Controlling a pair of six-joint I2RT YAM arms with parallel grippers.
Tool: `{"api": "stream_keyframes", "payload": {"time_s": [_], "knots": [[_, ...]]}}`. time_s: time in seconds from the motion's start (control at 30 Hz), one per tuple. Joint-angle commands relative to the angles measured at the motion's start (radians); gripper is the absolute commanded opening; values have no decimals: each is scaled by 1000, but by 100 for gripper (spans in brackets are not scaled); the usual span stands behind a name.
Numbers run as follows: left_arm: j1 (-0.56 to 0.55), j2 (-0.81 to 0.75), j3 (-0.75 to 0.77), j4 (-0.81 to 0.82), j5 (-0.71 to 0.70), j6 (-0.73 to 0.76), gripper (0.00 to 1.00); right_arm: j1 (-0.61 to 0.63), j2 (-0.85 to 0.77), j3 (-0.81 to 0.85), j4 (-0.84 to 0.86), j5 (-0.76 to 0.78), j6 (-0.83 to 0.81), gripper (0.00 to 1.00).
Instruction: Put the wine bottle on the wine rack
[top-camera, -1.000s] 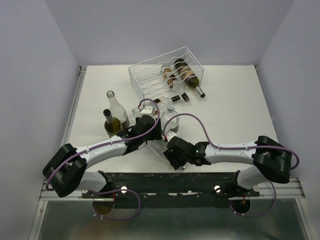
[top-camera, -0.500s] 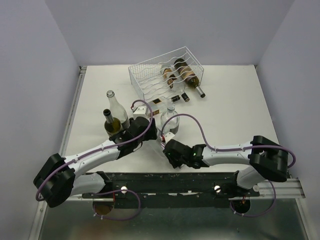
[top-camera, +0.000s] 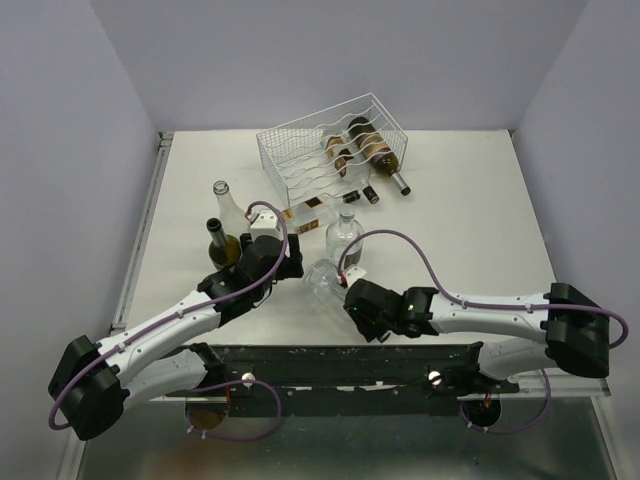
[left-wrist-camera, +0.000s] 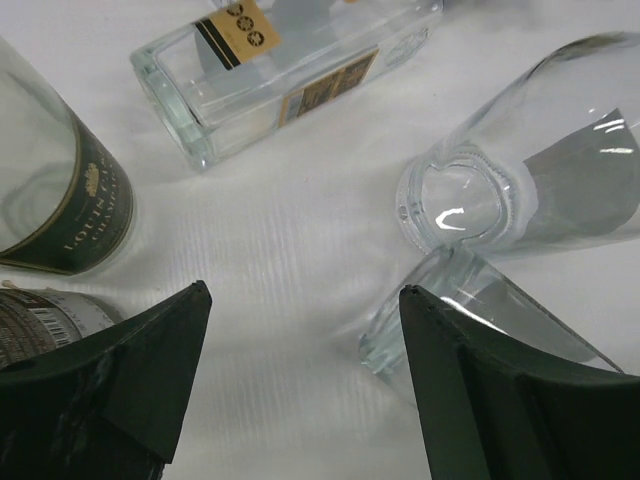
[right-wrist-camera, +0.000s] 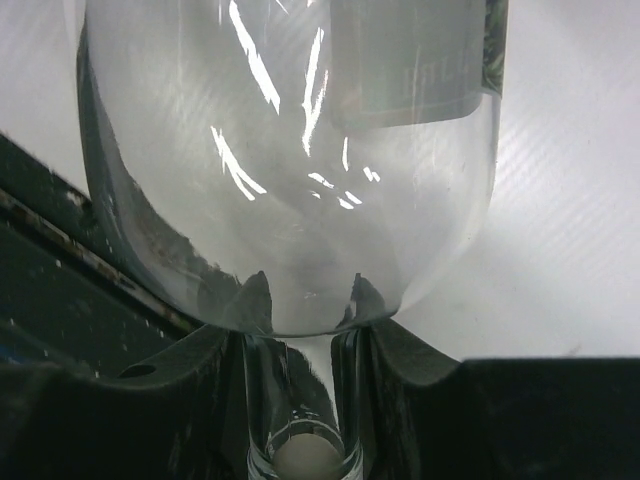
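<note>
My right gripper is going to the wine rack's top wires (top-camera: 375, 117) above the largest dark bottle. It will set the clear wine bottle down there.
The wine rack (top-camera: 315, 150) is a white wire basket at the back of the table, with one dark bottle and one clear bottle (top-camera: 372, 147) lying in its right side. My right gripper (top-camera: 349, 287) is shut on the neck of a clear wine bottle (top-camera: 322, 276) that is tipped over, base pointing up-left. In the right wrist view the neck (right-wrist-camera: 300, 400) sits between the fingers (right-wrist-camera: 395, 370) and the round body (right-wrist-camera: 280, 170) fills the frame. My left gripper (top-camera: 272, 238) is open and empty, left of that bottle; in its wrist view the gripper (left-wrist-camera: 305, 380) hangs over the table among several bottles.
A second clear bottle (top-camera: 341, 232) stands upright behind the held one. A square clear bottle (top-camera: 310, 210) lies flat; it also shows in the left wrist view (left-wrist-camera: 290, 75). A green bottle (top-camera: 222, 245) and a tall clear bottle (top-camera: 226, 202) stand at the left. The dark-capped necks of two clear bottles (top-camera: 360, 194) lie in front of the rack.
My left gripper has drawn back to the left, away from the clear bottle. My right arm has shifted right, and the bottle it holds by the neck has moved with it.
</note>
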Motion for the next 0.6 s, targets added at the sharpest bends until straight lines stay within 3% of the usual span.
{"api": "stream_keyframes", "payload": {"time_s": [0.0,0.23,0.57], "knots": [[11,-78,39,-27,-60,28,88,0,-130,51,-106,-15,12,1],[14,-138,33,-30,-61,16,89,1,-262,96,-307,12,71,1],[12,-161,41,-46,-57,12,91,0,-388,169,-621,234,198,1]]}}
